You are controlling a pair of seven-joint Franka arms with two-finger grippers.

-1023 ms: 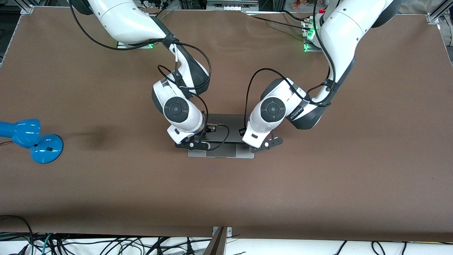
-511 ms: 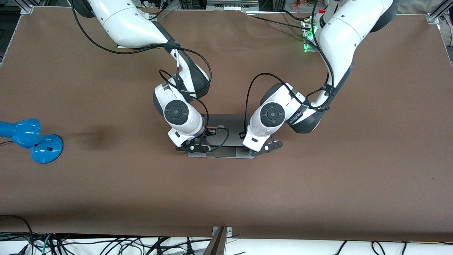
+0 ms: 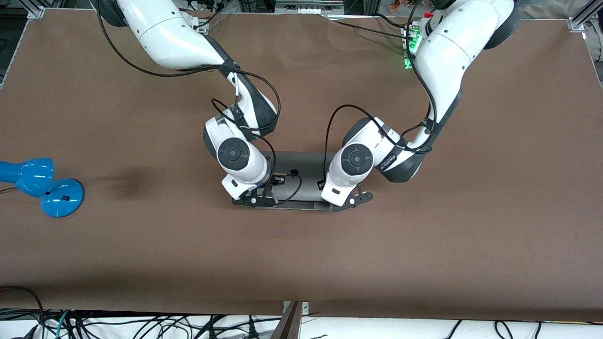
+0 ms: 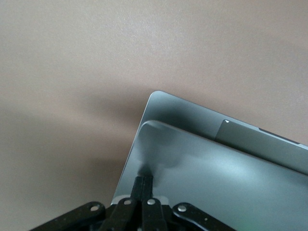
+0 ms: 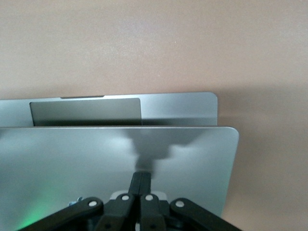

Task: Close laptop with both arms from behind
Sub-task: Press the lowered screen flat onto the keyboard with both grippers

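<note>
The lid, now tilted low over the base, will be let go by my left gripper as soon as it lies flat on the laptop's base [image 3: 294, 181], where it covers the trackpad.
The silver-grey laptop [image 3: 306, 186] lies mid-table with its lid tilted low over the base. A narrow strip of base and trackpad [image 5: 86, 111] shows past the lid's edge. My right gripper [image 3: 254, 201] is shut, and its fingertips [image 5: 141, 174] press on the lid [image 5: 72, 154] near the corner toward the right arm's end. My left gripper [image 3: 351, 200] is shut, and its fingertips [image 4: 144, 179] press on the lid [image 4: 231, 178] near the other corner. The keyboard and screen are hidden under the lid.
A blue lamp [image 3: 42, 186] stands near the table's edge at the right arm's end. Loose cables [image 3: 141, 325] lie off the table's edge nearest the front camera. Brown tabletop [image 3: 301, 263] surrounds the laptop.
Both grippers have moved down and toward the front camera with the lid. The lid has dropped lower, and less of the base shows past its edge.
</note>
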